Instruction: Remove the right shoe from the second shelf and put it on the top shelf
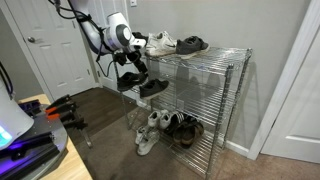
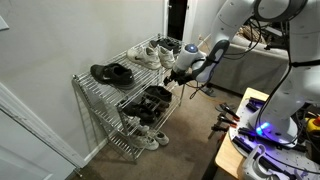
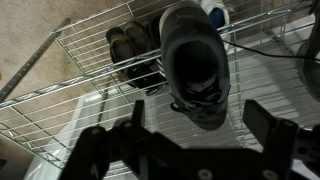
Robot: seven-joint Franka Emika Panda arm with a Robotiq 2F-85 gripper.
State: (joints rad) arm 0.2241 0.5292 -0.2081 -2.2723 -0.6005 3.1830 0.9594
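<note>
Next, my gripper closes on the opening's rim [image 1: 149,90] [image 3: 170,65] near the heel of the black shoe that is closer to the middle of the second shelf.
A black low-cut shoe [image 3: 195,65] lies on the chrome wire second shelf [image 3: 60,110], just ahead of my fingertips and apart from them. My gripper [image 3: 200,125] is open and empty, one finger to each side of the shoe's near end. In both exterior views the gripper [image 1: 135,64] [image 2: 178,72] hangs at the rack's end, over the black shoes [image 1: 150,87] [image 2: 150,98] on the second shelf. I cannot tell the right shoe from its twin. The top shelf [image 1: 215,52] [image 2: 135,62] is beside the gripper, about level with it.
The top shelf holds white sneakers [image 1: 158,42] [image 2: 155,52] and a dark pair [image 1: 192,43] [image 2: 112,72]. The lowest tier holds white sneakers [image 1: 150,130] and dark shoes [image 1: 185,127] [image 3: 135,45]. The rack stands against a wall, with a door [image 1: 55,45] nearby.
</note>
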